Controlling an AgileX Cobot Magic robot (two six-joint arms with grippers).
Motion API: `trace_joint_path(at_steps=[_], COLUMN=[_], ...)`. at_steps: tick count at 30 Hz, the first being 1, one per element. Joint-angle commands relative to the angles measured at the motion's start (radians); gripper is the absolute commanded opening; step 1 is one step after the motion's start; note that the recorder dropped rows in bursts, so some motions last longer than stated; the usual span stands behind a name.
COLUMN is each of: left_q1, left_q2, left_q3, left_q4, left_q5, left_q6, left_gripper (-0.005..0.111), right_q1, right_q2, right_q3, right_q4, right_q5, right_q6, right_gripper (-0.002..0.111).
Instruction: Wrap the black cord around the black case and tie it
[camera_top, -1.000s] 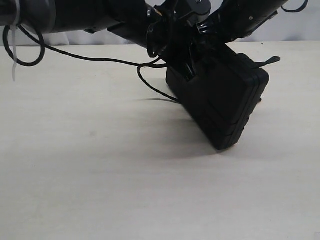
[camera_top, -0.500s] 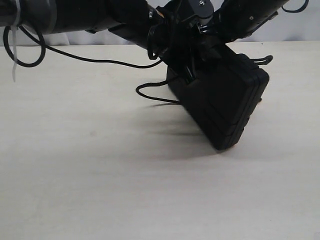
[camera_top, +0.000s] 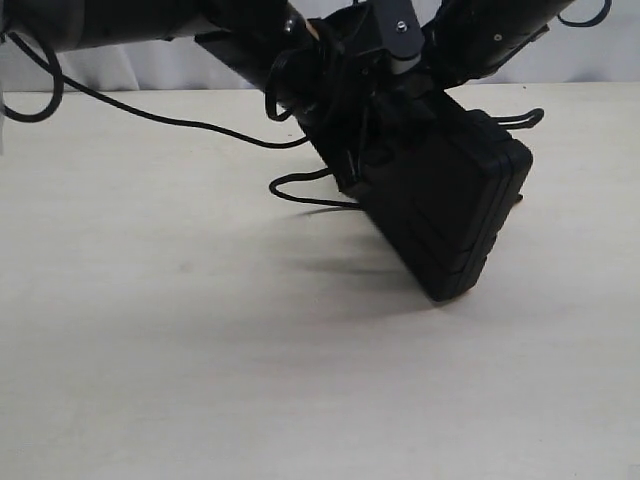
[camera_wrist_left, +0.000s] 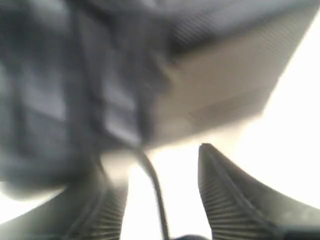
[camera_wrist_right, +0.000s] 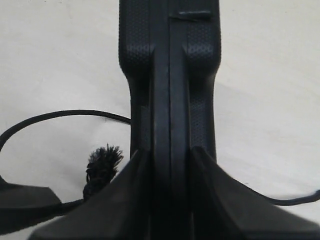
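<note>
The robot's right gripper holds the black case (camera_top: 380, 212) up at a tilt and the black cord runs between the left gripper's open fingers, so the left gripper needs to close on the cord next, before the case is laid flat.
The black case (camera_top: 450, 205) hangs tilted over the table, its lowest corner close to the surface. My right gripper (camera_top: 432, 88) is shut on the case's upper edge; the right wrist view shows the case (camera_wrist_right: 170, 75) clamped between both fingers of the right gripper (camera_wrist_right: 169, 150). The black cord (camera_top: 200, 124) forms a small loop (camera_top: 292, 190) beside the case and sticks out at its right (camera_top: 525, 118). Its frayed knot (camera_wrist_right: 103, 161) lies next to the right fingers. My left gripper (camera_top: 345, 150) is at the case's upper left. In the blurred left wrist view the left gripper (camera_wrist_left: 157, 160) is open, with a cord strand (camera_wrist_left: 156, 192) running loose between the fingers.
The pale table (camera_top: 200, 350) stretches wide in front of and to the left of the case. A glossy arm cable (camera_top: 57, 85) loops down at the far left. Both black arms crowd the space above the case.
My left gripper has opened and let go of the cord. The loop beside the case has slackened and sagged toward the table. The left arm has shifted slightly left; the case stays put.
</note>
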Motion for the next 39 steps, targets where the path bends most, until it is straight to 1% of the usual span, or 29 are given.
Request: trace_joint_path(at_steps=[1,3,5,9,11,13,15,19,23,26,32,34,39], left_q1=[0.063,0.095,0.1,0.1,0.1,0.1,0.1,0.1,0.1,0.1,0.1,0.1,0.1], left_q2=[0.016,0.037,0.053,0.069,0.073,0.074,0.074,0.074,0.076,0.076,0.083,0.097,0.133], left_q3=[0.001,0.001,0.001,0.001,0.001,0.001,0.001,0.001,0.001,0.001,0.001,0.001,0.001], left_q4=[0.005,-0.011,-0.036,-0.098,-0.125,-0.151,-0.205,-0.342,-0.469,-0.478,-0.444,-0.44,-0.442], left_q5=[0.058,0.087,0.115,0.089,0.064,0.042,0.031,-0.007,-0.007,-0.007,-0.007,-0.007,-0.039], left_q6=[-0.06,-0.079,-0.064,-0.018,-0.018,-0.013,0.03,0.112,0.204,0.211,0.209,0.209,0.193], left_gripper=[0.043,0.043,0.043,0.041,0.03,0.014,0.0,0.0,0.0,0.0,0.0,0.0,0.0], right_q1=[0.003,0.003,0.003,0.003,0.003,0.003,0.003,0.003,0.003,0.003,0.003,0.003,0.003], right_q2=[0.008,0.008,0.008,0.008,0.008,0.008,0.008,0.008,0.008,0.008,0.008,0.008,0.008], right_q3=[0.009,0.009,0.009,0.009,0.009,0.009,0.009,0.009,0.009,0.009,0.009,0.009,0.009], right_q4=[0.011,0.011,0.011,0.011,0.011,0.011,0.011,0.011,0.017,0.035,0.04,0.04,0.082], right_q5=[0.074,0.074,0.074,0.074,0.074,0.074,0.074,0.074,0.074,0.074,0.074,0.076,0.096], right_q6=[-0.009,-0.009,-0.009,-0.009,-0.009,-0.009,-0.007,-0.007,-0.007,-0.007,-0.007,-0.007,-0.048], right_gripper=[0.004,0.004,0.004,0.004,0.004,0.004,0.004,0.004,0.004,0.004,0.005,0.01,0.033])
